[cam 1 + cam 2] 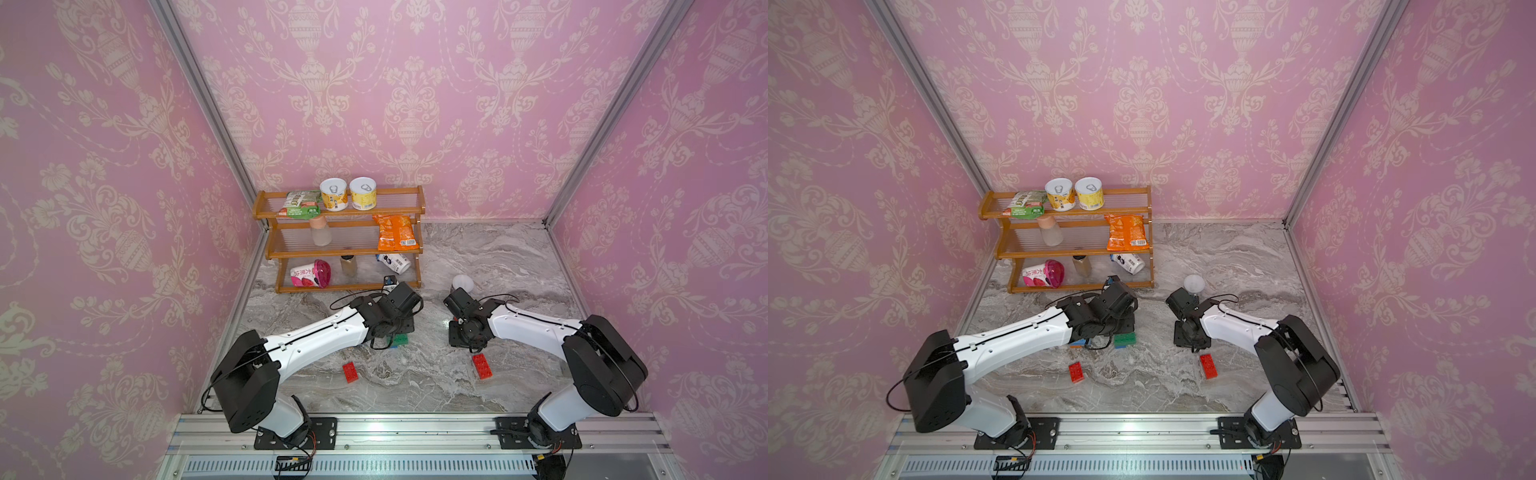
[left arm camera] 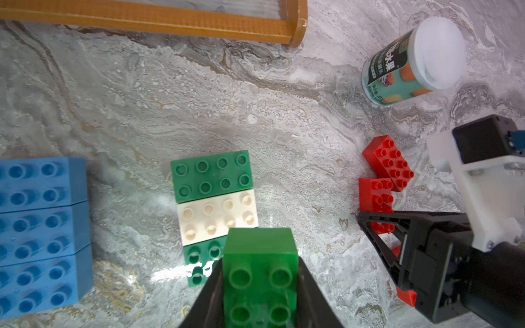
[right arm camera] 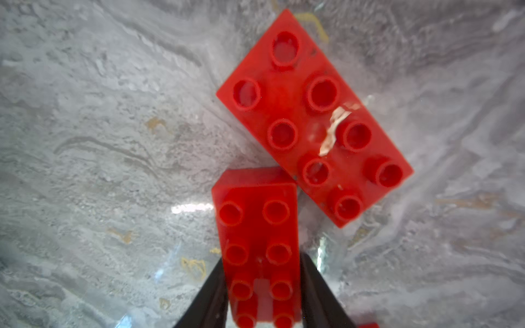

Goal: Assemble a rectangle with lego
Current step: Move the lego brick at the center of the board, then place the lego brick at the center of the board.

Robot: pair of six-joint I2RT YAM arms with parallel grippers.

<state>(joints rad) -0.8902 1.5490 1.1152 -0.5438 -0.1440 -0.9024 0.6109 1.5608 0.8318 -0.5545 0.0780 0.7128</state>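
Next, my left gripper releases the green brick on the bare marble (image 1: 429, 336) (image 2: 308, 219) between the green-and-white row and the red bricks. The green brick is now held just above that row.
My left gripper (image 2: 260, 264) is shut on a green lego brick (image 2: 260, 284), held just above a flat row of green (image 2: 211, 176), white (image 2: 217, 217) and green (image 2: 199, 261) bricks. Three blue bricks (image 2: 42, 233) lie joined beside that row. My right gripper (image 3: 262, 258) is shut on a red brick (image 3: 258, 227), whose far end touches another red brick (image 3: 312, 119) lying flat on the marble. In both top views the grippers point down mid-table, and loose red bricks (image 1: 350, 371) (image 1: 482, 365) lie nearer the front.
A wooden three-tier rack (image 1: 345, 249) with cans, snack bags and bottles stands at the back left. A teal can with a white lid (image 2: 414, 62) stands upright on the marble behind the right gripper. Pink walls close in three sides.
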